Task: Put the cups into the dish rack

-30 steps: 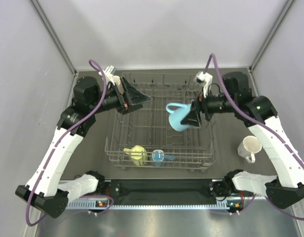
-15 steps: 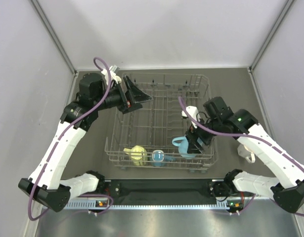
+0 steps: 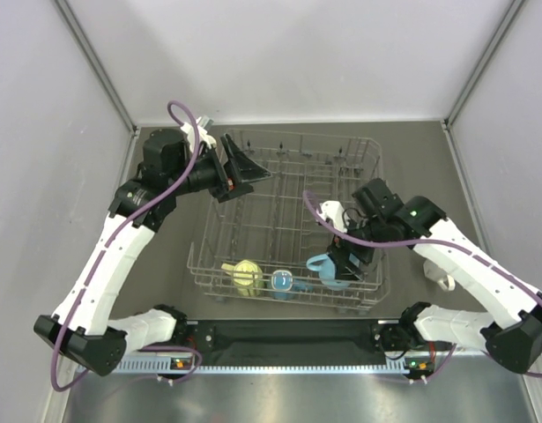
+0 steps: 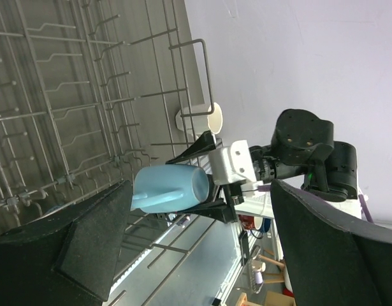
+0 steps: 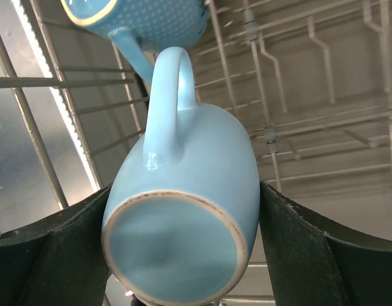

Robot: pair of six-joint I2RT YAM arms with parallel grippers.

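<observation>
The light blue mug will go down in the dish rack's near corner (image 3: 349, 289), beside the blue mug, as I set it there with my right gripper.
The grey wire dish rack (image 3: 219, 231) stands mid-table. My right gripper (image 3: 341, 263) is shut on the light blue mug (image 3: 326, 270) and holds it tilted, low in the rack's near right part. In the right wrist view the mug (image 5: 183, 223) sits base-up between both fingers, handle up, with the blue dotted mug (image 5: 151, 19) just beyond. The yellow mug (image 3: 246, 275) and the blue mug (image 3: 282, 280) lie in the rack's near row. My left gripper (image 3: 253, 179) is open and empty over the rack's far left corner. The pink mug is out of view.
A white mug (image 3: 443, 281) stands on the table right of the rack, mostly hidden under my right arm; it also shows in the left wrist view (image 4: 211, 118). Grey walls close in the left, right and far sides.
My right arm has brought the light blue mug down from above the rack's right middle into its near right part. My left gripper has barely moved and stays open.
</observation>
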